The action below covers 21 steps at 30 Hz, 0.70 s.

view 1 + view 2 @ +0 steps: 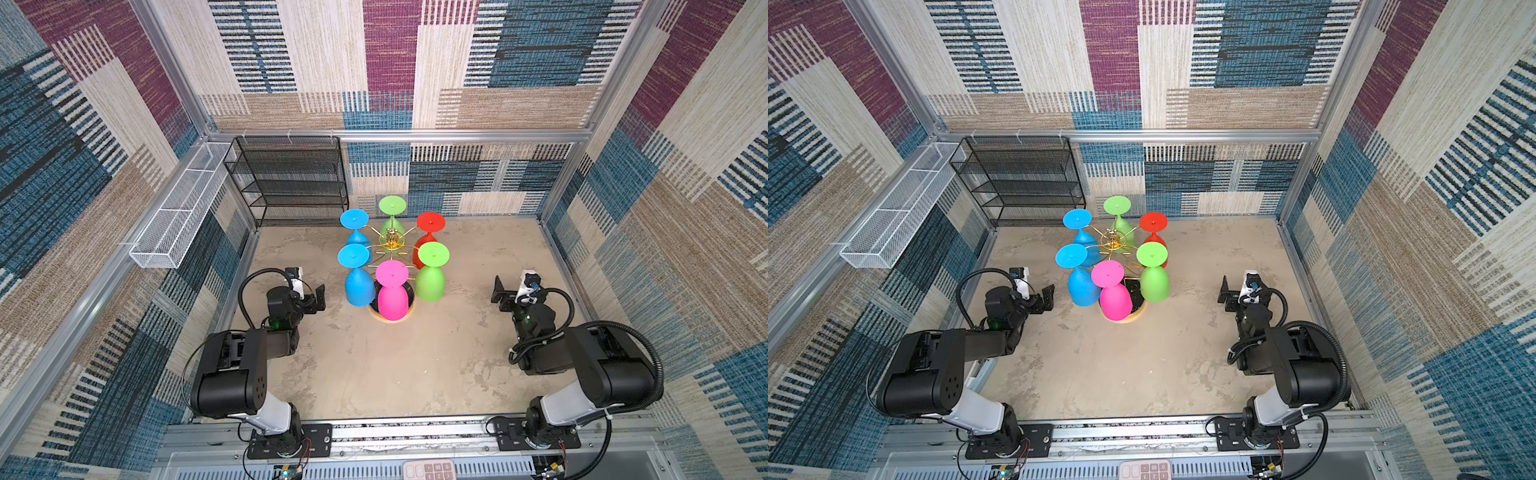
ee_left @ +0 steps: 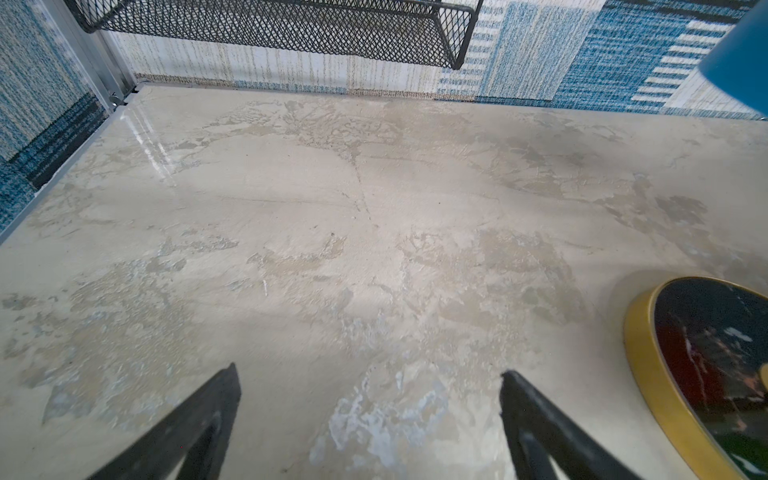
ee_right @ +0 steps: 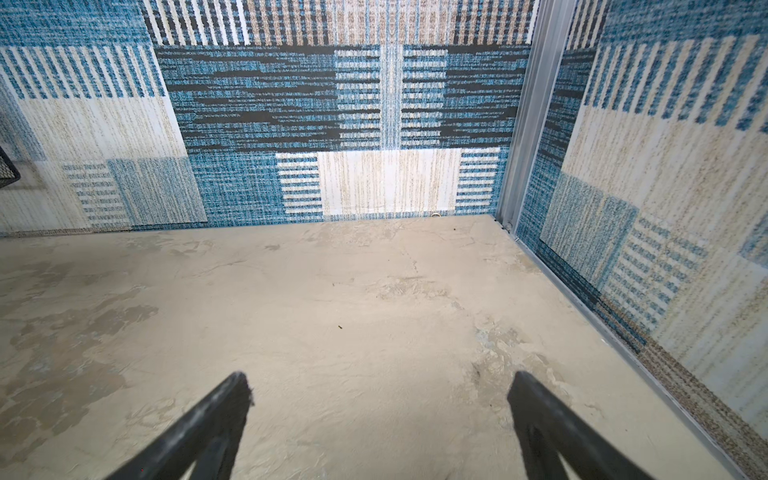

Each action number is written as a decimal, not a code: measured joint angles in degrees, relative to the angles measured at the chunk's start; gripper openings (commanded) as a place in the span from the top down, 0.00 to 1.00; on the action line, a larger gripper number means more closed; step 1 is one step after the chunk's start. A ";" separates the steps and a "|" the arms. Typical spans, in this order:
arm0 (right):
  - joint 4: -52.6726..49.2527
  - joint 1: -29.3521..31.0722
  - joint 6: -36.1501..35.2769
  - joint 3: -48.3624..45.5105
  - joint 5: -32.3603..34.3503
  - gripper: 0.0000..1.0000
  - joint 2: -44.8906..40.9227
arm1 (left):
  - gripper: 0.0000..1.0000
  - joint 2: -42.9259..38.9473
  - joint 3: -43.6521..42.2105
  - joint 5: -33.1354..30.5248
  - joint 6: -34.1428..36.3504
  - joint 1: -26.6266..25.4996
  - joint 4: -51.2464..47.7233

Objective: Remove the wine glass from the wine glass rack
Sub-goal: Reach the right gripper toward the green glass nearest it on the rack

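Observation:
I should close my right gripper on the outer edge of the foot (image 1: 447, 257) of the green wine glass that hangs next to the pink wine glass.
The wine glass rack (image 1: 390, 242), gold wire on a round black base with a gold rim (image 2: 640, 357), stands mid-table in both top views. Several plastic wine glasses hang upside-down from its arms: a pink one (image 1: 392, 301) nearest the front, blue ones (image 1: 359, 286) on the left, green (image 1: 430, 282) and red (image 1: 430, 224) on the right. My left gripper (image 1: 318, 297) is open, just left of the blue glass and apart from it. My right gripper (image 1: 500, 295) is open too, well to the right of the rack. Both hold nothing (image 2: 370, 374) (image 3: 380, 376).
A black mesh shelf (image 1: 291, 178) stands against the back wall on the left. A white mesh basket (image 1: 178, 208) hangs on the left wall. Patterned walls enclose the beige table (image 1: 395, 365) on three sides.

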 measured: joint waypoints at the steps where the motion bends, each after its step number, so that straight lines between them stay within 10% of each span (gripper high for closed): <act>1: -2.60 0.00 0.13 0.61 0.09 0.01 -1.88 | 0.01 -1.40 -0.57 -0.96 -0.04 0.00 -0.61; 7: -26.95 -0.20 12.04 14.84 2.80 0.01 -21.77 | 0.01 -17.79 7.65 -11.54 -4.98 0.11 -16.85; 21: -62.23 -0.98 34.88 41.51 -31.06 0.01 -25.11 | 0.03 -32.02 13.46 -10.27 -14.60 0.59 -31.08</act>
